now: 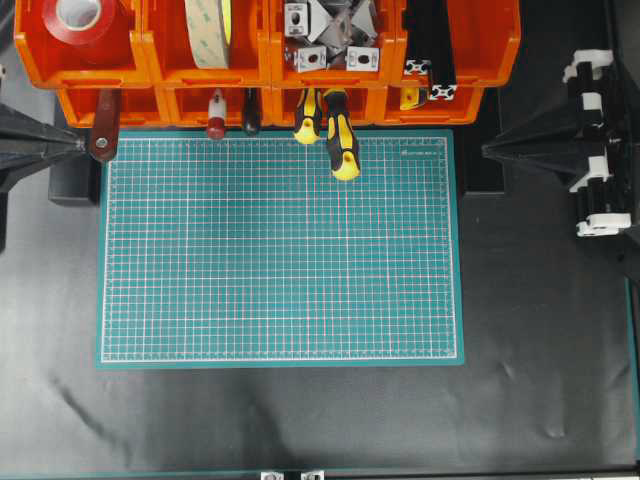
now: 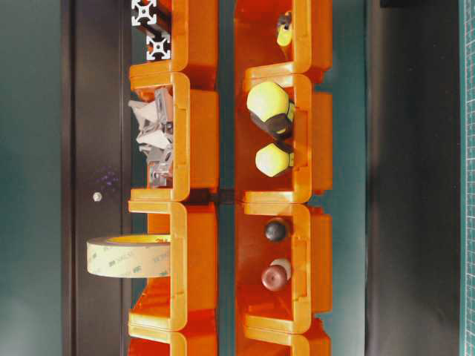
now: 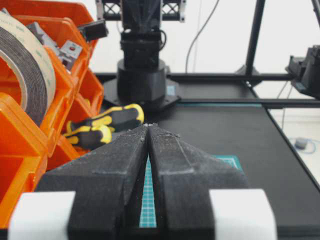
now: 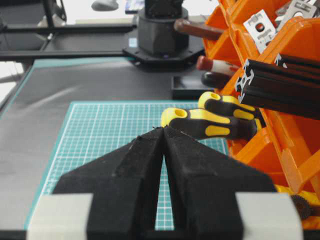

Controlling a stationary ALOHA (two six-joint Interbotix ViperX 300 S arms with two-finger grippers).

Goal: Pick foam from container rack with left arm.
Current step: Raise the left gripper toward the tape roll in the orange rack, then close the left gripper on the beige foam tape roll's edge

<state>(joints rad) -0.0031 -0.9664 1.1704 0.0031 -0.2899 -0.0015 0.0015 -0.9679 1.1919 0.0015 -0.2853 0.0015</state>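
The foam in the second upper bin should be next for my left gripper, which should close on its top edge (image 1: 206, 24) (image 3: 31, 49) toward the green cutting mat.
The foam (image 1: 207, 30) stands on edge in the second upper bin of the orange container rack (image 1: 262, 62), showing its cream face and sticking up above the bin rim (image 2: 128, 256). In the left wrist view the foam (image 3: 30, 75) shows a dark grey band and sits up and to the left of my left gripper (image 3: 149, 126). The left gripper (image 1: 80, 145) hovers at the mat's far left corner, shut and empty, apart from the rack. My right gripper (image 4: 163, 128) is also shut and empty, off the mat's far right corner (image 1: 487, 150).
A green cutting mat (image 1: 280, 250) fills the table's middle. Two yellow-black screwdrivers (image 1: 340, 140) jut from a lower bin over the mat's far edge. A red tape roll (image 1: 80, 20), metal brackets (image 1: 330, 30) and black extrusions (image 1: 430, 50) fill other upper bins. A brown handle (image 1: 103, 135) lies near the left gripper.
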